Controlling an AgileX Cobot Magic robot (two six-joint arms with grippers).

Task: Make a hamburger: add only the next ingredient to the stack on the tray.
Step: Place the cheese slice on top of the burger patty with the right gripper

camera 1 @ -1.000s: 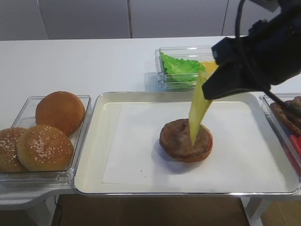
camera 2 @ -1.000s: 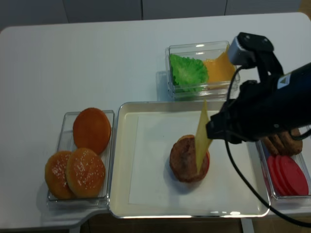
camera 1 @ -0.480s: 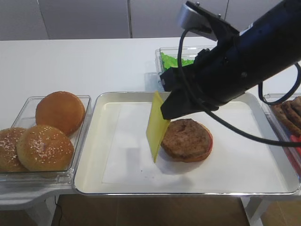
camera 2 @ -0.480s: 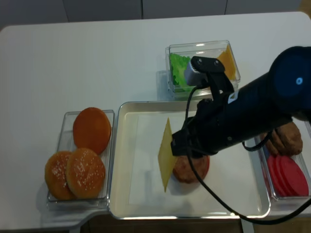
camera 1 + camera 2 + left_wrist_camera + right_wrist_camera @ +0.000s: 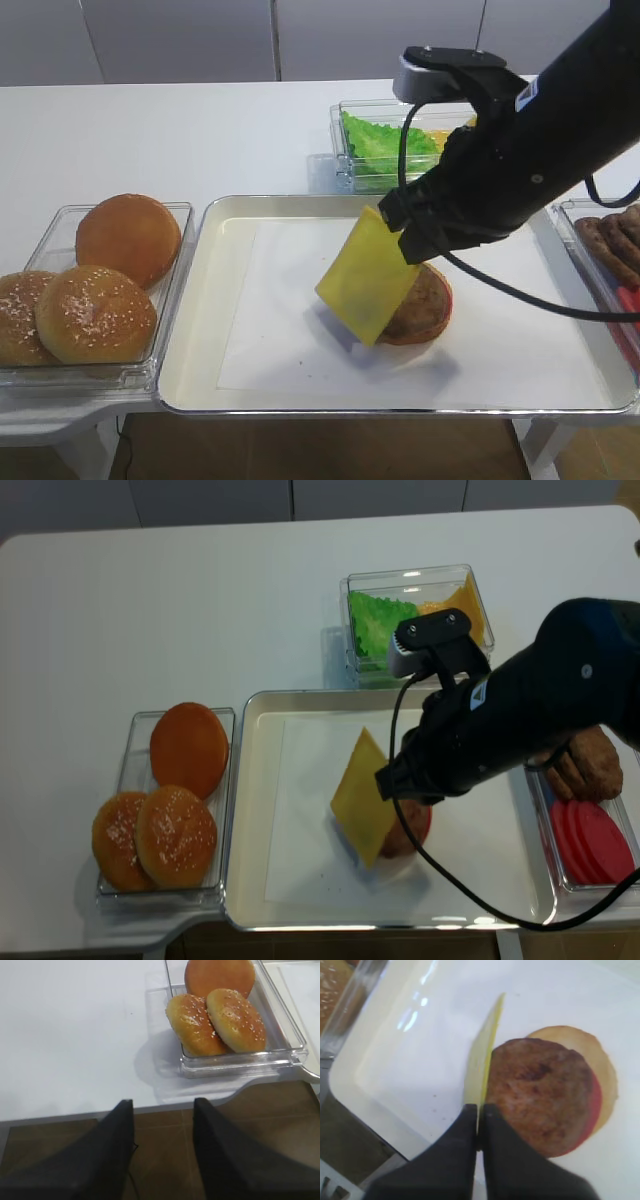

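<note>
My right gripper is going to set the yellow cheese slice down flat and let go of it on top of the brown patty [image 5: 392, 808] [image 5: 532, 1102].
The yellow cheese slice [image 5: 365, 275] hangs tilted by one corner from my right gripper [image 5: 397, 218], which is shut on it. Its lower part leans over the left side of the stack [image 5: 428, 302], a brown patty on a tan bun half with a red rim. The stack sits mid-right on the paper-lined metal tray [image 5: 300, 408]. In the right wrist view the cheese [image 5: 482, 1060] runs edge-on from the closed fingertips [image 5: 470, 1115] along the patty's [image 5: 540, 1090] left edge. My left gripper [image 5: 161, 1110] is open and holds nothing, out over the floor beyond the table's front edge.
A clear bin with three buns [image 5: 90, 290] stands left of the tray. Behind the tray a bin holds lettuce [image 5: 385, 140] and more cheese [image 5: 455, 610]. A bin at the right holds loose patties [image 5: 585, 765] and red slices [image 5: 590, 840].
The right arm carried the cheese from the patty out to its left, then back. The slice has turned from nearly vertical to a flatter tilt over the patty's left side.
</note>
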